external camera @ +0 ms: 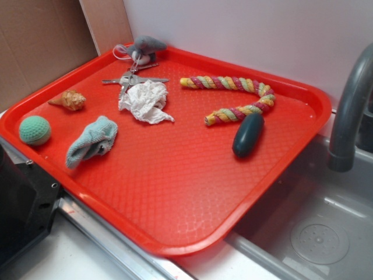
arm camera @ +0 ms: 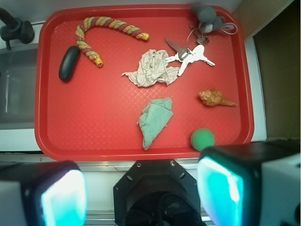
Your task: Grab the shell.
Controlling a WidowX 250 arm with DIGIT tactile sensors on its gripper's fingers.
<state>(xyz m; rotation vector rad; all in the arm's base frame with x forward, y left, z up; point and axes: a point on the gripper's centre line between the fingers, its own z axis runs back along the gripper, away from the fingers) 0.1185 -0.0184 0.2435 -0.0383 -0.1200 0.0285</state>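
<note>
My gripper is going to close on the wide, bumpy part point(external camera: 71, 100) point(arm camera: 212, 97) of the shell and leave the shell's long pointed end sticking out.
The shell point(external camera: 69, 100) is tan-orange, bumpy and pointed, and lies near the left edge of the red tray point(external camera: 175, 248). In the wrist view the shell point(arm camera: 214, 98) lies at the tray's point(arm camera: 94, 117) right side, pointed end to the right. My gripper point(arm camera: 141, 193) hangs high above the tray's near edge. Its two cyan-padded fingers point(arm camera: 221, 188) stand wide apart and hold nothing, well short of the shell. The exterior view does not show the gripper.
Around the shell lie a green crocheted ball point(arm camera: 202, 139), a light blue cloth point(arm camera: 155, 121), crumpled white tissue point(arm camera: 149, 69) and keys point(arm camera: 193, 56) with a grey plush point(arm camera: 205, 15). Across the tray: braided rope point(arm camera: 110, 23), dark oval object point(arm camera: 69, 63). Faucet point(external camera: 349, 111) and sink point(external camera: 303, 233) stand alongside.
</note>
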